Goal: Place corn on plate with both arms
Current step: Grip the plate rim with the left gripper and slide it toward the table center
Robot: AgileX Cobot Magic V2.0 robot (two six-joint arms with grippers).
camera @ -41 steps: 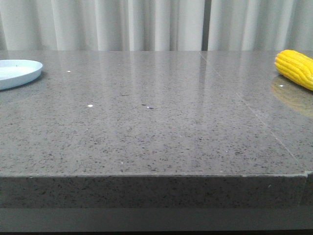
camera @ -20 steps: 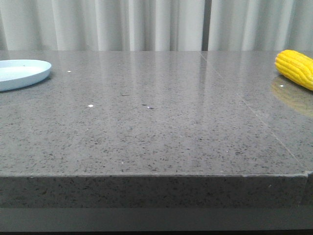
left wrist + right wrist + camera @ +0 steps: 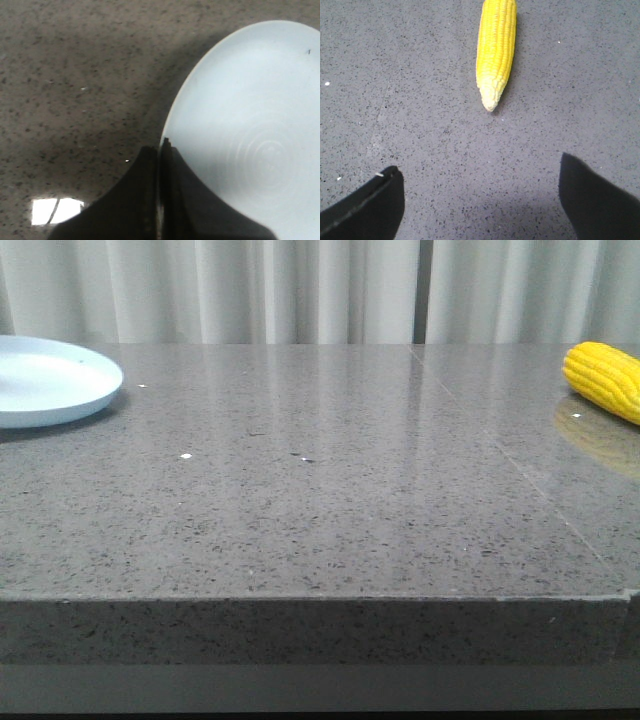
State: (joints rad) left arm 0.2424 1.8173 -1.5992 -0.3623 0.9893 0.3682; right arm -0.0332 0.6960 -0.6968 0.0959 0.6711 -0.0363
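Observation:
Next, my left gripper lets go of the plate on the bare middle of the grey table (image 3: 292, 423), short of the thin seam.
The pale blue-white plate (image 3: 50, 385) shows at the far left of the grey table, partly cut off by the frame edge. In the left wrist view its rim runs into the closed black fingers of my left gripper (image 3: 160, 146), which is shut on the edge of the plate (image 3: 250, 125). The yellow corn (image 3: 605, 378) lies at the far right of the table. My right gripper (image 3: 479, 167) hangs open above bare table, with the pale tip of the corn (image 3: 496, 50) pointing toward it a short way ahead. Neither arm shows in the front view.
The speckled grey stone table (image 3: 320, 500) has its front edge close to the camera and a thin seam (image 3: 500, 450) running across its right part. White curtains (image 3: 300, 290) hang behind the far edge.
The plate has slid rightward into the front view, showing more of itself each frame. The corn has not moved.

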